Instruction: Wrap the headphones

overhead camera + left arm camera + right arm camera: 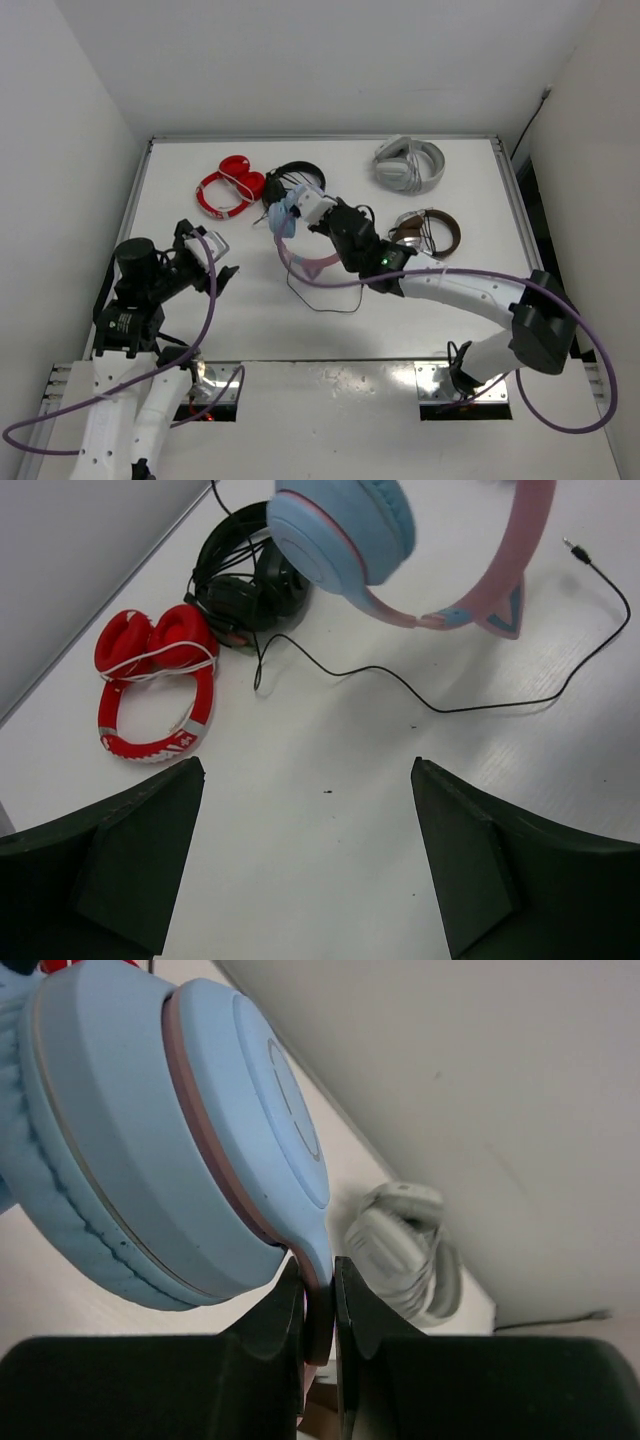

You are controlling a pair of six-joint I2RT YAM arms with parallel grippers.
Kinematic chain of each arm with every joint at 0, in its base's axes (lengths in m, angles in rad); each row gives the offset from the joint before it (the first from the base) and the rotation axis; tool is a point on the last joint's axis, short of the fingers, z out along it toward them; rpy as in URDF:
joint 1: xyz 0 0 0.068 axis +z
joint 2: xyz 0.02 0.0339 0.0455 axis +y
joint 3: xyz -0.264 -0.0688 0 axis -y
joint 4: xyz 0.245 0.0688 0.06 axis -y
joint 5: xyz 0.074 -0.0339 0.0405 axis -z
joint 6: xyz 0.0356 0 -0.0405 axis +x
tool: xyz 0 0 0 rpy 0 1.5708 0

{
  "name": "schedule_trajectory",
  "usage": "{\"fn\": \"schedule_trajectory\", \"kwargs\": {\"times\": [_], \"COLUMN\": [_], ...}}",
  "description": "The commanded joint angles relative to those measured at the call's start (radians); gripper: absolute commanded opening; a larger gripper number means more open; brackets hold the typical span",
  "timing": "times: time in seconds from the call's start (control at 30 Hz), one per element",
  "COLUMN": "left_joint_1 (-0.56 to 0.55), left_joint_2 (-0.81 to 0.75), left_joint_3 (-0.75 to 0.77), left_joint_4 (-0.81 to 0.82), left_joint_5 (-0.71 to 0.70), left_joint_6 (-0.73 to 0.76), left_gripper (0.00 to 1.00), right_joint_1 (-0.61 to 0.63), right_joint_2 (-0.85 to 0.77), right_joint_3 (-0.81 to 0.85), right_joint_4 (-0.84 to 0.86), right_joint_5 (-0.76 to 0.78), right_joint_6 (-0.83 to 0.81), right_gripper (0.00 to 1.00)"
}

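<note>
The robot's right gripper needs to set the headphones, now hanging near the table's middle, down on the bare table (323, 284) between the black pair and the front edge.
The headphones (288, 214), with light blue ear cups (345, 525) and a thin pink headband (520, 540) that carries a cat ear (503, 612), hang near the table's middle. My right gripper (300, 215) is shut on the band just under one ear cup (150, 1130). The fingers (275, 1320) pinch it from both sides. Their thin black cable (440, 708) trails loose over the table and ends in a plug (570, 544). My left gripper (308, 765) stands open over bare table, left of the headphones (212, 255), holding nothing.
A red pair (228, 187) and a black pair (296, 178) lie at the back left. A pale grey pair (408, 165) lies at the back right, and a brown-and-silver pair (428, 232) lies beside my right arm. White walls close in the table's sides and back.
</note>
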State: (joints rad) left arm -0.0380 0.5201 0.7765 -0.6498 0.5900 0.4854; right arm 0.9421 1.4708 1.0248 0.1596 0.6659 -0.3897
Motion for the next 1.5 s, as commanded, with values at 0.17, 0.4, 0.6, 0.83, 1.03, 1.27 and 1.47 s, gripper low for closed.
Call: {"fn": "schedule_trajectory", "kwargs": {"times": [0.17, 0.4, 0.6, 0.83, 1.03, 1.27, 1.47], "left_joint_1": [-0.005, -0.005, -0.005, -0.005, 0.007, 0.007, 0.007], "left_joint_2": [0.021, 0.086, 0.224, 0.245, 0.216, 0.204, 0.213], "left_joint_3": [0.046, 0.133, 0.219, 0.215, 0.190, 0.168, 0.159], "left_joint_4": [0.117, 0.118, 0.021, -0.001, 0.026, 0.070, 0.104], "left_joint_5": [-0.029, 0.094, 0.232, 0.212, 0.162, 0.136, 0.126], "left_joint_6": [-0.089, -0.102, -0.006, 0.045, -0.004, -0.053, -0.084], "left_gripper": [0.90, 0.89, 0.88, 0.87, 0.86, 0.84, 0.84], "right_joint_1": [-0.047, -0.196, -0.330, -0.316, -0.241, -0.232, -0.232], "right_joint_2": [-0.151, -0.193, -0.083, 0.111, 0.319, 0.491, 0.540], "right_joint_3": [-0.011, 0.029, 0.214, 0.261, 0.345, 0.423, 0.432], "right_joint_4": [-0.006, -0.294, -0.642, -0.709, -0.741, -0.686, -0.583], "right_joint_5": [-0.150, -0.570, -0.954, -1.020, -1.046, -1.028, -1.048], "right_joint_6": [-0.031, -0.101, -0.199, -0.328, -0.416, -0.515, -0.560], "right_gripper": [0.00, 0.00, 0.00, 0.00, 0.00, 0.00, 0.00]}}
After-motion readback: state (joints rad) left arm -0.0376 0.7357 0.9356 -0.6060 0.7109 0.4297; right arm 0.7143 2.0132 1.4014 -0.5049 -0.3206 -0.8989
